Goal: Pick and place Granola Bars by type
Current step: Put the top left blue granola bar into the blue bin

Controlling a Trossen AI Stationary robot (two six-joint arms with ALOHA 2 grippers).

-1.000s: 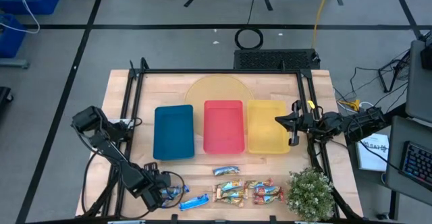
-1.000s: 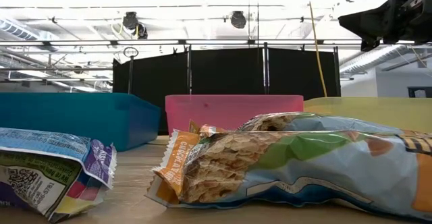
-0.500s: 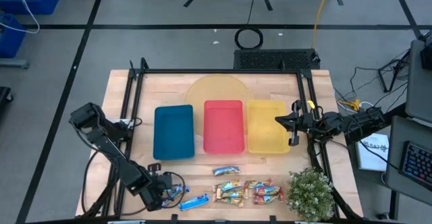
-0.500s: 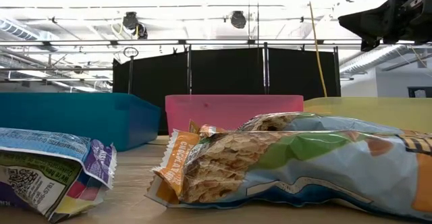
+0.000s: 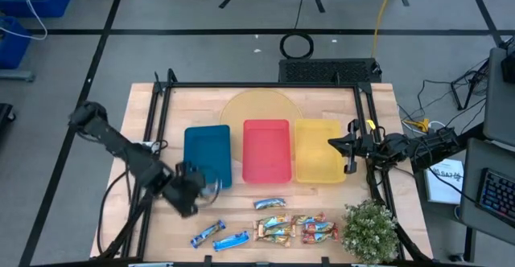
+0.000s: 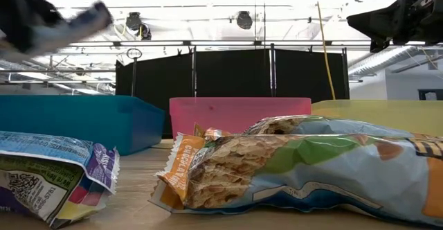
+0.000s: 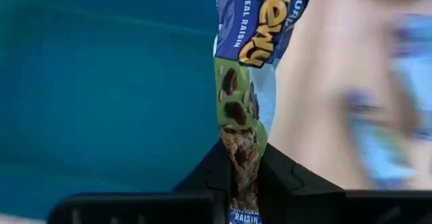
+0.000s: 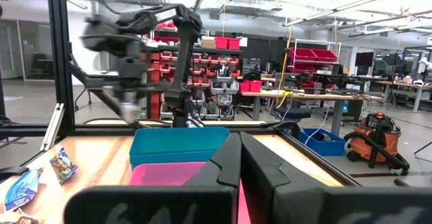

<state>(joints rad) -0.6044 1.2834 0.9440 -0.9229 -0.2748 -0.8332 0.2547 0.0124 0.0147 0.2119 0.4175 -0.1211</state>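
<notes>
My left gripper is to release the blue-wrapped granola bar inside the blue tray (image 5: 211, 174) (image 7: 181, 99), close along the tray's near edge.
My left gripper (image 5: 195, 193) hangs above the table by the near left corner of the blue tray (image 5: 207, 156), shut on a blue-wrapped granola bar (image 7: 260, 21). In the low view the gripper (image 6: 28, 15) and that bar (image 6: 84, 19) show blurred, high up. Two more blue bars (image 5: 207, 233) (image 5: 232, 240) lie flat on the wood near the front edge. Tan-and-light-blue bars (image 5: 273, 228) and red-orange bars (image 5: 319, 229) lie in a cluster to their right. My right gripper (image 5: 348, 146) waits shut over the right edge of the yellow tray (image 5: 318, 161). My left gripper pinches one end of the bar's wrapper (image 7: 239, 140) between its two fingers. The bar runs on along the fingers and sticks out past their tips. It is lifted clear of the table, with the blue tray (image 7: 101, 82) beside it.
A pink tray (image 5: 266, 149) stands between the blue and yellow ones. A potted plant (image 5: 370, 231) stands at the near right corner. A black frame (image 5: 157, 138) runs along the table's sides. Bare wood lies between the trays and the bars.
My left gripper has risen from the near left part of the table and gone toward the far edge, up to the blue tray's near left corner. It carries a blue bar, now lifted clear. The two other blue bars stay on the wood.
</notes>
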